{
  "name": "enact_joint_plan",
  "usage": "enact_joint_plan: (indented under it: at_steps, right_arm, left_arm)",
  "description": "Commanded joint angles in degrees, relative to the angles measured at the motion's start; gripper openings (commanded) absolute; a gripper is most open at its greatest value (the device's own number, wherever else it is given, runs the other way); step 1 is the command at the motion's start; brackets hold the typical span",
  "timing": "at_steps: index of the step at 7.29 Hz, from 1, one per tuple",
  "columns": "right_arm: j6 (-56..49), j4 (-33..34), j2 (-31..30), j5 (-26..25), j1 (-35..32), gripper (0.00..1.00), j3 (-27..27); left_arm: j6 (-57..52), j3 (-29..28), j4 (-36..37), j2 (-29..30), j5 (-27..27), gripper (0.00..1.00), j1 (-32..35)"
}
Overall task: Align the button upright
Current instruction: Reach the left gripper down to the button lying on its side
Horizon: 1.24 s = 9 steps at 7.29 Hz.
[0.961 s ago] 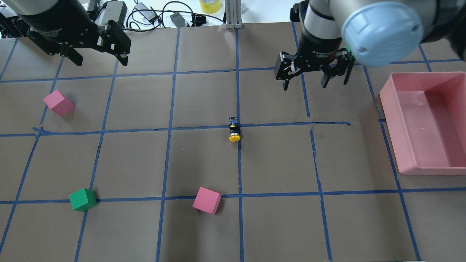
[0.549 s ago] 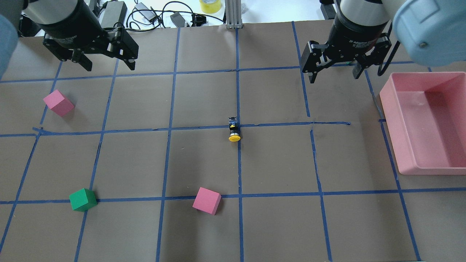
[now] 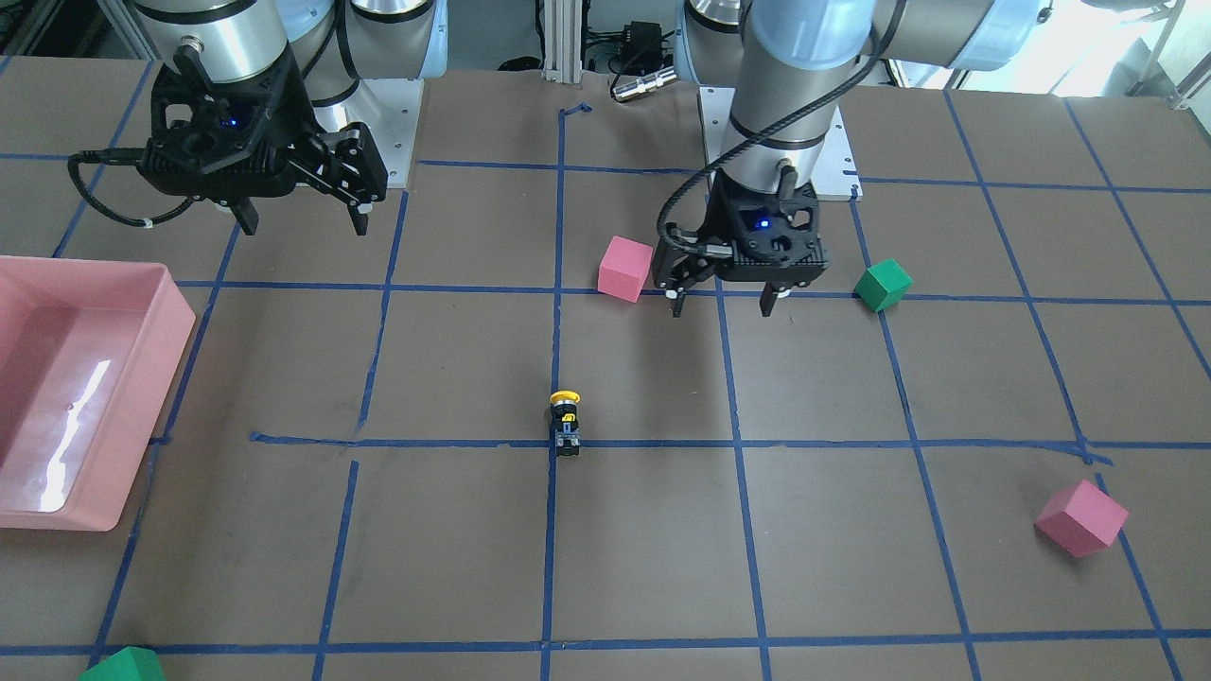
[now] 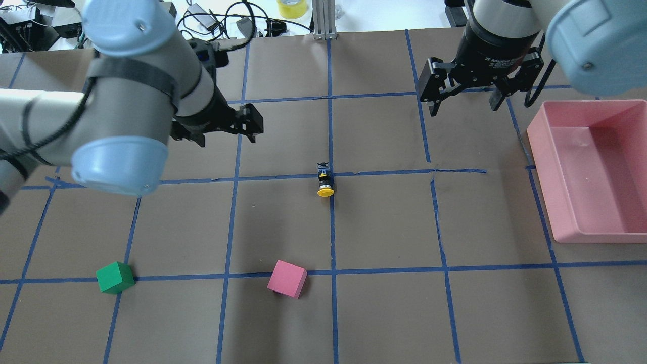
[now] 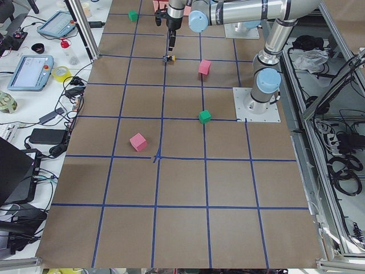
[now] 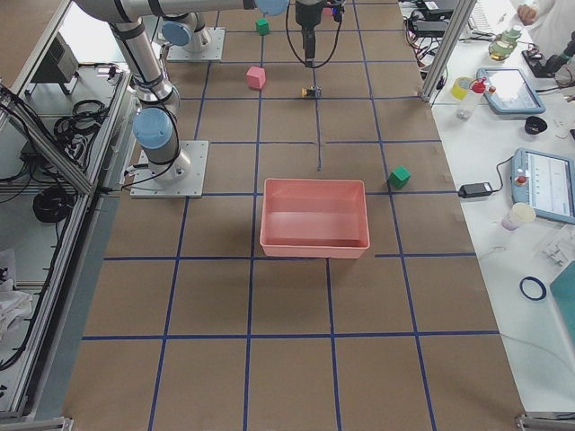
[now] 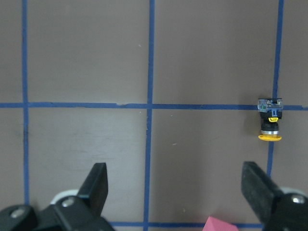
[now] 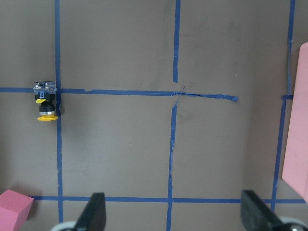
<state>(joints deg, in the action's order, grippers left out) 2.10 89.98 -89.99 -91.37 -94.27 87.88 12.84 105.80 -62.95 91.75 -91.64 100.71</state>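
The yellow cap (image 3: 565, 397) (image 7: 270, 137) of the button should be next for my left gripper to go to and close on.
The button (image 4: 325, 181) lies on its side on a blue tape line at mid table, yellow cap toward the robot, grey base away. It also shows in the front view (image 3: 565, 421), the left wrist view (image 7: 269, 125) and the right wrist view (image 8: 45, 103). My left gripper (image 4: 226, 139) is open and empty, hovering left of the button; it also shows in the front view (image 3: 722, 307). My right gripper (image 4: 462, 109) is open and empty, hovering far back right of the button; it also shows in the front view (image 3: 306, 227).
A pink bin (image 4: 548, 172) stands at the right edge. A pink cube (image 4: 287, 278) and a green cube (image 4: 115, 277) sit on the near side. Another pink cube (image 3: 1081, 517) lies at the far left, hidden under my left arm in the overhead view.
My left arm has swung in from the back left toward the table's middle, its gripper now left of the button. My right gripper drew back to the right, then held. The button has not moved.
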Motion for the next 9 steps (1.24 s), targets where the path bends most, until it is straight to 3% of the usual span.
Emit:
enact_joint_plan:
  at_steps: [1,3,5,8,9]
  right_arm:
    - [-0.08,0.81,0.69,-0.21,0.05,1.00,0.01]
    - [0.27,0.89,0.95,0.06,0.05,1.00,0.10]
    - [0.36,0.81,1.04,0.23,0.05,1.00,0.36]
    - [0.45,2.03,1.31,0.40,0.05,1.00,1.33]
    - [0.62,2.12,1.31,0.32,0.05,1.00,1.33]
  left_arm:
    - [7.68,4.66,7.63,3.32,-3.18,1.00,5.98]
    - [10.95,7.73,20.16,8.94,-3.72,1.00,9.49]
    - [18.88,8.72,30.05,13.78,-11.16,1.00,14.41]
    - [18.46,15.10,51.35,20.29,-11.46,0.98,19.42]
    - [13.49,18.18,59.53,22.22,-12.50,0.95,19.70]
